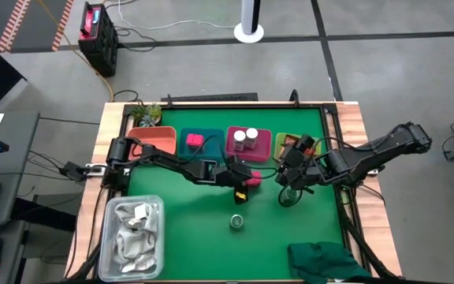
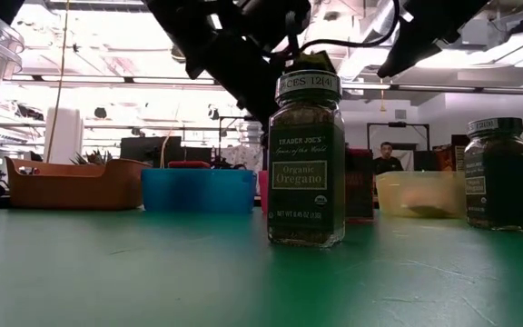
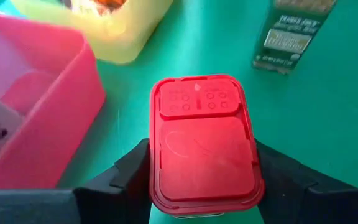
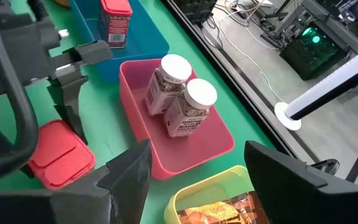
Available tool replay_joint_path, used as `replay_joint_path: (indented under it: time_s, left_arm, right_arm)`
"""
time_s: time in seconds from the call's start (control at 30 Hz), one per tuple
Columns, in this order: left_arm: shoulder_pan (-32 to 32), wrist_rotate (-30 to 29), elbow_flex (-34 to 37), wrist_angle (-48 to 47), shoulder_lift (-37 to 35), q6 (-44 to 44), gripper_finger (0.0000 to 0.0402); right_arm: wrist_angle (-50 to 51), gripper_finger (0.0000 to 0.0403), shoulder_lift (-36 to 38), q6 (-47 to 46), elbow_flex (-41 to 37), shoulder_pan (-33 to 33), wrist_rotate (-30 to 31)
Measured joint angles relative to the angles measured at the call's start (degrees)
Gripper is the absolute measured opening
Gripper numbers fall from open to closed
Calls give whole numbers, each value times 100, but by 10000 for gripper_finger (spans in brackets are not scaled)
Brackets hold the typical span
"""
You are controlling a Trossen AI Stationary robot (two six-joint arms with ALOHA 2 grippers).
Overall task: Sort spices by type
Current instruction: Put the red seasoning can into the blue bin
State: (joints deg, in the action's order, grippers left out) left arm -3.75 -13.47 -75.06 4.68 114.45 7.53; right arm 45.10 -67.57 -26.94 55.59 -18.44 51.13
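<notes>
The robot's left gripper should release the red seasoning can in the blue bin (image 1: pixel 211 146), between the other red seasoning can and the pink bin. The can it holds is now near the mat's middle.
My left gripper (image 1: pixel 249 178) is near the mat's middle, shut on a red seasoning can. My right gripper (image 4: pixel 197 180) hangs open over the near edge of the yellow bin (image 1: pixel 290 144), which holds orange-brown packets (image 4: pixel 219 214). Two white-capped jars (image 4: pixel 179 93) stand in the pink bin (image 1: pixel 248 145). Another red seasoning can stands in the blue bin (image 1: pixel 199 142). Two greenish glass jars stand upright on the mat: one (image 1: pixel 288 196) just near of my right gripper, one (image 1: pixel 237 222) nearer the front, labelled oregano (image 2: pixel 305 163). My left gripper pinches the red seasoning can by its two long sides (image 3: pixel 157 155), one finger (image 3: pixel 126 177) on each side, just below the lid. The fingers come from above, slanting toward the table's right. The lid faces up; whether its base is on the mat I cannot tell.
An orange bin (image 1: pixel 154 140) stands at the far left of the row, a small plant (image 1: pixel 146 114) behind it. A clear tub of grey cloths (image 1: pixel 135 237) sits at the near left. A dark green cloth (image 1: pixel 325 262) lies at the near right edge.
</notes>
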Motion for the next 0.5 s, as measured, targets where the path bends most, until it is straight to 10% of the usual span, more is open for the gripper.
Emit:
replay_joint_path:
  time_s: [0.5]
  left_arm:
    - [42,-341,-1100,-2083,-532,-1157,211]
  right_arm:
    - [233,286,3,-208,0,-96,376]
